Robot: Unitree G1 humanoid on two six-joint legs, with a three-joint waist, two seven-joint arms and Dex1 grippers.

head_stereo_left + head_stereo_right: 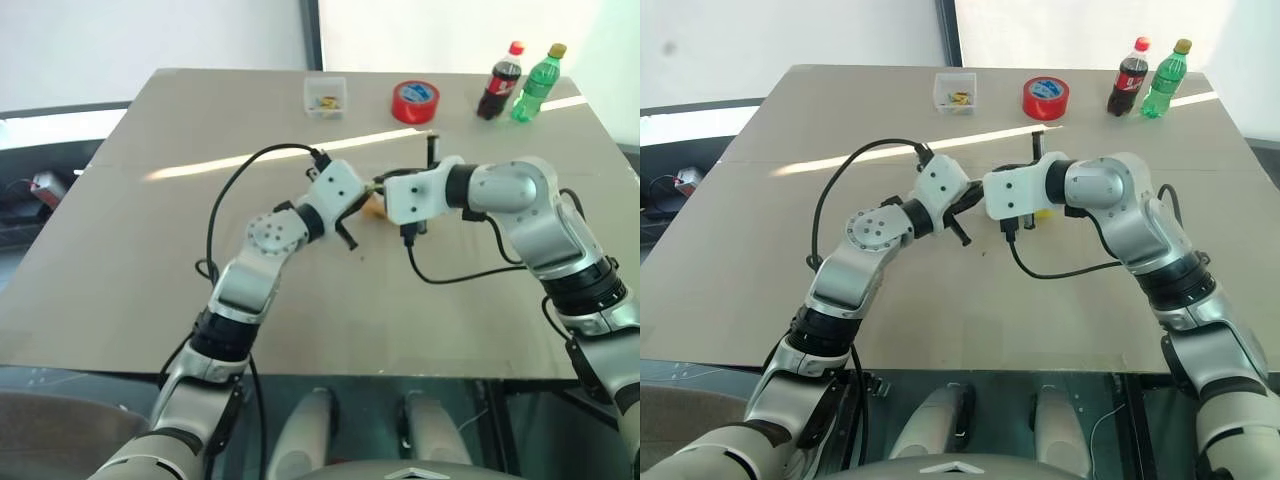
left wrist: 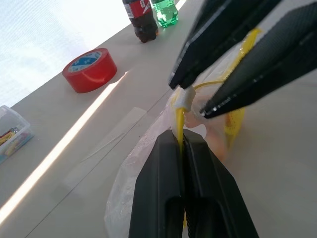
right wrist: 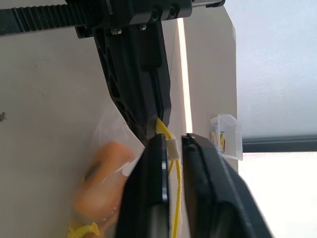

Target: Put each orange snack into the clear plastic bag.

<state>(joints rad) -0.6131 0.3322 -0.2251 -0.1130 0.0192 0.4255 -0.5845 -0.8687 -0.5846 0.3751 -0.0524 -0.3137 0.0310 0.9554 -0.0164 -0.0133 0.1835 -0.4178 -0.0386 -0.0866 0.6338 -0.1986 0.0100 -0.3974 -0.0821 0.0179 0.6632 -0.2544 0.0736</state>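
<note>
The white zip slider sits loose between the open fingers of my right gripper, so that right gripper should pinch the slider and pull it along the bag's yellow strip (image 2: 246,45).
The clear plastic bag (image 2: 133,168) hangs crinkled just above the table's middle, between my two hands. My left gripper (image 2: 179,136) is shut on its yellow strip (image 2: 179,121). My right gripper (image 3: 173,141) meets the left one tip to tip. Its fingers (image 3: 151,173) stand a little apart on either side of the white zip slider (image 3: 172,148). One orange snack (image 3: 99,173) shows through the film inside the bag, and a bit of it peeks out below the hands in the left eye view (image 1: 372,207). Whether more than one snack is in there I cannot make out.
At the table's far edge stand a small clear box (image 1: 325,96), a red tape roll (image 1: 415,101), a cola bottle (image 1: 499,82) and a green bottle (image 1: 536,84). Black cables loop from both wrists over the tan table (image 1: 150,260).
</note>
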